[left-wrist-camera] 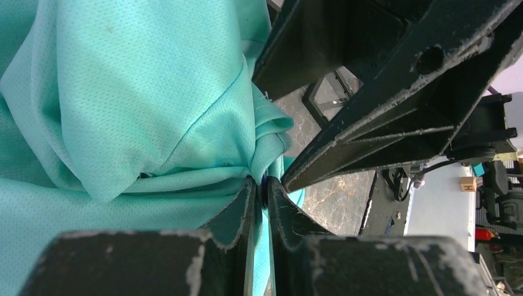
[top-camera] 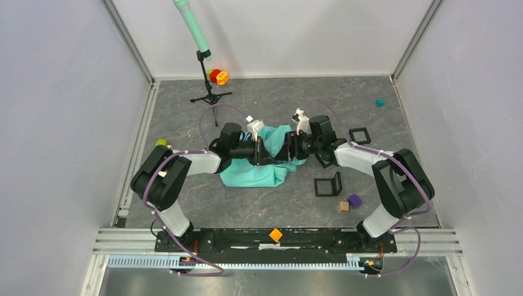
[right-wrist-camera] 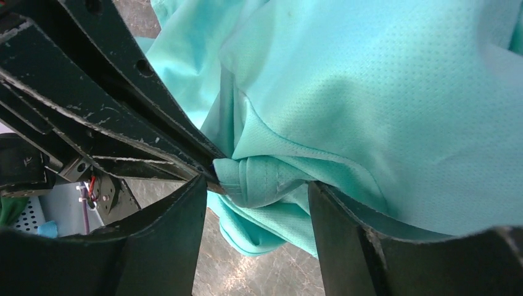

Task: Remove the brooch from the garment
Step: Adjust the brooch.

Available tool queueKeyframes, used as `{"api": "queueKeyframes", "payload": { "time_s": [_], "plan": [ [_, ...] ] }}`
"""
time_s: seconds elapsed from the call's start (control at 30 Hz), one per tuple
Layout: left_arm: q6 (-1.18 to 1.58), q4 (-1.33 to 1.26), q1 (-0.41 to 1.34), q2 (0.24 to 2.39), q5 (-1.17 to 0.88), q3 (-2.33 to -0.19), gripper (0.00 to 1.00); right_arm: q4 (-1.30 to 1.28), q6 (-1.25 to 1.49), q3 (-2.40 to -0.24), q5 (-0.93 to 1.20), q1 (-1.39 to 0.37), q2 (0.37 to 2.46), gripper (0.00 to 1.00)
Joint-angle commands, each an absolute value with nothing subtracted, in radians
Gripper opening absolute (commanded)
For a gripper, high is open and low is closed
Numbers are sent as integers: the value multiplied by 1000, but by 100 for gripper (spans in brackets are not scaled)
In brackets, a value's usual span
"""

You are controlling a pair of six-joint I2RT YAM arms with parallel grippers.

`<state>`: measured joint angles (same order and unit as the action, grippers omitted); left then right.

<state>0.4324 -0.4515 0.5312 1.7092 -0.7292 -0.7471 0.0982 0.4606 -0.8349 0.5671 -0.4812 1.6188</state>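
Note:
I should back my right gripper off from the cloth and then take the brooch itself (left-wrist-camera: 265,185), because the rolled hem covers the brooch at my left gripper's fingers.
The turquoise garment (top-camera: 253,176) lies crumpled at the table's middle, between both arms. My left gripper (top-camera: 262,152) is shut on a bunched fold of it. In the left wrist view, cloth (left-wrist-camera: 123,92) runs between the shut fingers of that gripper (left-wrist-camera: 264,185), and a small dark blue bit shows at the tips; I cannot tell if it is the brooch. My right gripper (top-camera: 285,151) faces the left one tip to tip. It is open (right-wrist-camera: 256,183), its fingers on either side of a rolled hem of the garment (right-wrist-camera: 382,80), not pinching it.
Two black square frames (top-camera: 359,135) (top-camera: 327,185) stand to the right of the garment. A purple cube (top-camera: 354,200) and a tan cube (top-camera: 342,206) lie near the right arm. A tripod (top-camera: 206,80) with a mint pole stands at the back, with red and orange pieces (top-camera: 218,76) beside it.

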Motion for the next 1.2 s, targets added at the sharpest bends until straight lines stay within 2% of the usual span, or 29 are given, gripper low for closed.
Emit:
{"api": "queueKeyframes", "payload": {
  "time_s": [0.0,0.2,0.27,0.43,0.5,0.57,0.6,0.7,0.87,1.03,1.17],
  "plan": [
    [454,-498,532,1695,-801,-772,15,148,422,-868,576,-446,1616,69],
    [497,-584,534,1709,-886,-764,14,158,414,-862,626,-389,1617,70],
    [505,-617,534,1697,-900,-756,14,160,423,-876,624,-382,1628,65],
    [522,-683,534,1677,-903,-727,14,128,423,-925,615,-380,1671,44],
    [545,-705,534,1694,-902,-729,14,105,407,-931,620,-380,1678,45],
    [567,-720,530,1714,-902,-733,13,69,378,-930,612,-379,1665,54],
    [579,-723,526,1722,-897,-735,13,42,361,-929,586,-379,1649,55],
    [602,-737,508,1736,-883,-730,13,-22,346,-903,505,-349,1576,52],
    [634,-745,485,1764,-881,-728,14,67,368,-792,493,-302,1389,45],
    [677,-802,482,1783,-902,-724,14,174,381,-742,654,-307,1346,50],
    [688,-827,482,1782,-913,-719,14,180,359,-752,711,-340,1374,47]
  ]
}}
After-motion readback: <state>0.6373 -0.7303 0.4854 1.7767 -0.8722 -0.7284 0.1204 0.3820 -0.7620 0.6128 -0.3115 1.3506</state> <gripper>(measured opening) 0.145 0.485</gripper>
